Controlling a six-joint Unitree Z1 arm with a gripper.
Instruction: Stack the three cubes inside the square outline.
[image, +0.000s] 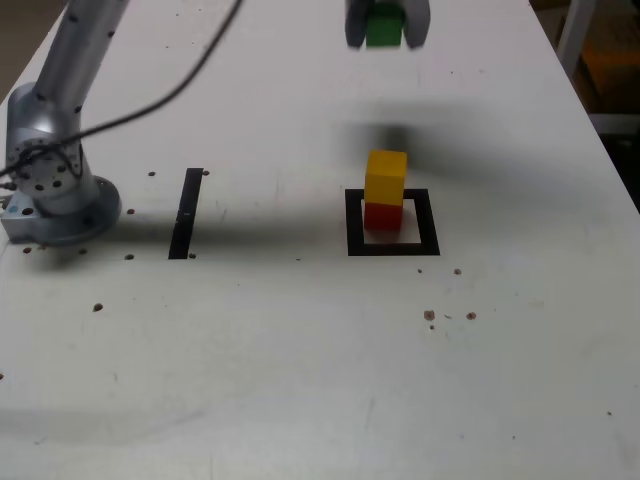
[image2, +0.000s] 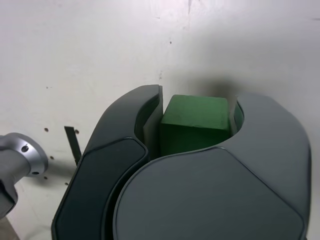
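Note:
Next, I let go of the green cube on top of the yellow cube (image: 386, 149), so that it will be the highest block in the stack.
The yellow cube (image: 386, 177) sits on top of the red cube (image: 382, 215) inside the black square outline (image: 354, 224) on the white table. High above and slightly behind that stack, my gripper (image: 385, 24) is shut on the green cube (image: 384, 27). The wrist view shows the green cube (image2: 196, 122) clamped between the two dark fingers (image2: 126, 150), with the gripper (image2: 198, 107) well above the table. A soft shadow lies on the table behind the stack.
A single straight black tape strip (image: 187, 213) lies at the exterior view's left, near the arm's silver base (image: 50, 190). Small dark specks dot the table. The table's right edge runs close to a metal frame (image: 580, 40).

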